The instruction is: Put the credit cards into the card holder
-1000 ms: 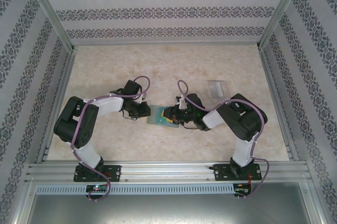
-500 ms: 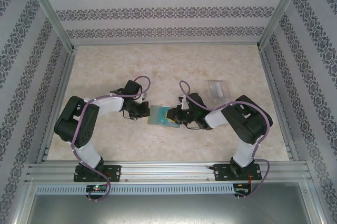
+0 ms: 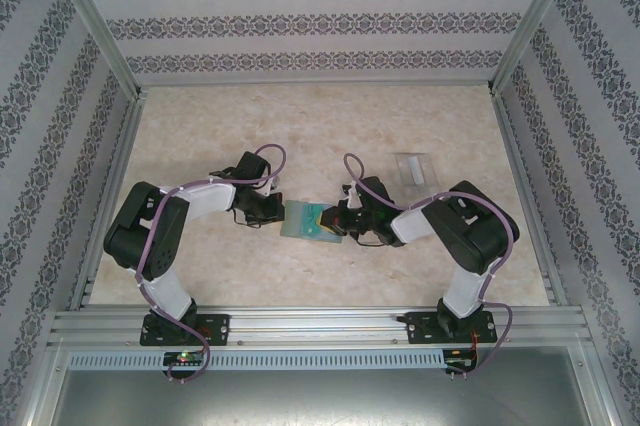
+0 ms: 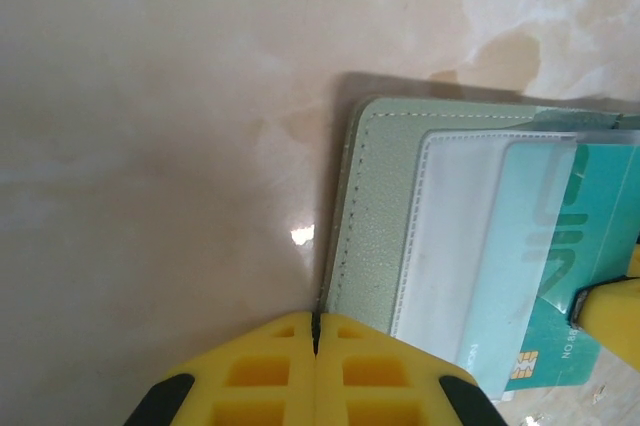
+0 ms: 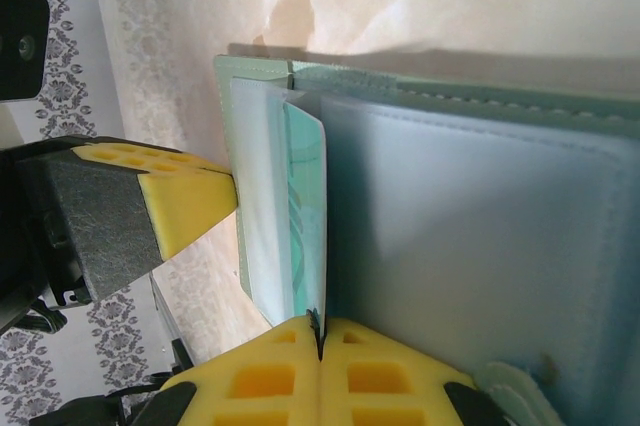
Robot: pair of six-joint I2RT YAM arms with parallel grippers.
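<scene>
My right gripper is pinching the half-inserted teal credit card near the pocket's opening. I should open it, grip the card's outer edge point(image 5: 325, 211) and push the card deeper.
The sage-green card holder point(image 3: 298, 218) lies open on the table between my two grippers. My left gripper point(image 3: 278, 212) is shut on its left edge point(image 4: 345, 246), its yellow jaws meeting at the seam point(image 4: 315, 324). A teal credit card point(image 4: 560, 266) with a chip sits partly under the holder's clear pocket point(image 4: 450, 226). My right gripper point(image 3: 338, 221) is shut on that card's edge point(image 5: 305, 206), jaws pinched together point(image 5: 320, 331). The holder's other flap point(image 5: 480, 236) lies flat beside the card. The left gripper's fingertip point(image 5: 185, 201) sits against the holder's far edge.
A pale, see-through card point(image 3: 412, 168) lies on the beige table point(image 3: 200, 136) behind the right arm. Patterned walls and metal posts point(image 3: 515, 21) enclose the table. Both arms are bent low, close together near the middle.
The right arm has drifted slightly to the right and closed its gripper on the card. The left arm and the holder have stayed where they were.
</scene>
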